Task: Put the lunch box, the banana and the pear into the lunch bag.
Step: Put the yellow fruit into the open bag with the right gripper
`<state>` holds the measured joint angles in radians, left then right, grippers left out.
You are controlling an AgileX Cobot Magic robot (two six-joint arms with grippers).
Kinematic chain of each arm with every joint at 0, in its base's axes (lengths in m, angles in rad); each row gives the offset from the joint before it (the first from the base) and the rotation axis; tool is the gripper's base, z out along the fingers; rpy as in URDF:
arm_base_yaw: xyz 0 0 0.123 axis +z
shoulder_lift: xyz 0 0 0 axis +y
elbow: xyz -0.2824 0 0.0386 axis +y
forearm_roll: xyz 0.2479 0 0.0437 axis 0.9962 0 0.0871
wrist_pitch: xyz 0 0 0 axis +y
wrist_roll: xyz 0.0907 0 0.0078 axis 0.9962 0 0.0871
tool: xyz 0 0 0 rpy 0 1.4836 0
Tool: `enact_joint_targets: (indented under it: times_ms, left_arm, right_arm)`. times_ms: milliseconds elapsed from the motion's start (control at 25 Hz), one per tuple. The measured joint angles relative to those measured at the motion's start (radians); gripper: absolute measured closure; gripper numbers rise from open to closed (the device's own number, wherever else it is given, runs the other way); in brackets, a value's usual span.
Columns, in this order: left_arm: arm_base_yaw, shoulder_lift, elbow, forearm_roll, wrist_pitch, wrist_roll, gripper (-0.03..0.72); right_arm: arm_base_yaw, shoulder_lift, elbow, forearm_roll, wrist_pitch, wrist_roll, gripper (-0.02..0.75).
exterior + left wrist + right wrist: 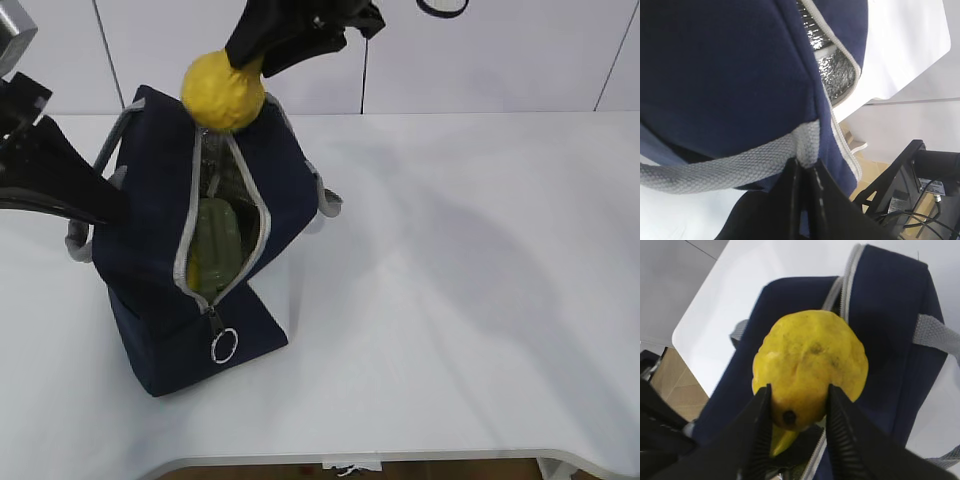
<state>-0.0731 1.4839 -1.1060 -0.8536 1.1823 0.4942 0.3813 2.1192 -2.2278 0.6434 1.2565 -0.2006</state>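
My right gripper will let go of the yellow pear against the green-lidded lunch box (240, 216) inside the open navy lunch bag.
The navy lunch bag (160, 260) stands on the left of the table with its zipper open. Inside lie the green-lidded lunch box (216, 238) and a strip of yellow banana (193, 270). My right gripper (243, 66) is shut on the yellow pear (223, 90), which hangs just above the far end of the opening. In the right wrist view the pear (810, 360) sits between the gripper (799, 407) fingers, with the banana tip (782, 440) and the bag (890, 315) below. My left gripper (804, 167) is shut on the bag's grey handle (715, 170), at the bag's left side (108, 208).
A metal ring pull (224, 346) hangs at the near end of the zipper. The white table (460, 300) stretches to the right, its front edge close below the bag. White wall panels stand behind. A black stand with cables (910, 190) shows beyond the table.
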Motion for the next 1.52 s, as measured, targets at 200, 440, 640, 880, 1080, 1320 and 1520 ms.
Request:
enact_joint_targets:
  times_ms: [200,440,640,880,1080,1320,1520]
  left_arm:
    - [0.0,0.0,0.0,-0.009,0.002,0.0,0.694]
    - [0.0,0.0,0.0,-0.015,0.004,0.0,0.694]
    - [0.0,0.0,0.0,-0.033,0.005,0.0,0.694]
    - [0.0,-0.001,0.0,-0.038,0.005,0.0,0.694]
    - [0.0,-0.001,0.0,-0.039,0.005,0.0,0.694]
    - [0.0,-0.001,0.0,-0.039,0.005,0.0,0.694]
    - [0.0,-0.001,0.0,-0.04,0.005,0.0,0.694]
  right_arm:
    - [0.015,0.039,0.0,0.0,0.0,0.0,0.479]
    - [0.034,0.087,0.0,-0.027,-0.002,0.0,0.48]
    - [0.036,0.094,0.0,-0.085,-0.002,0.0,0.48]
    - [0.04,0.094,0.0,-0.087,-0.002,0.0,0.479]
    - [0.044,0.094,0.0,-0.087,-0.002,0.0,0.453]
    - [0.044,0.094,0.0,-0.087,-0.004,0.044,0.277]
    - [0.044,0.066,-0.007,-0.106,-0.004,0.041,0.237]
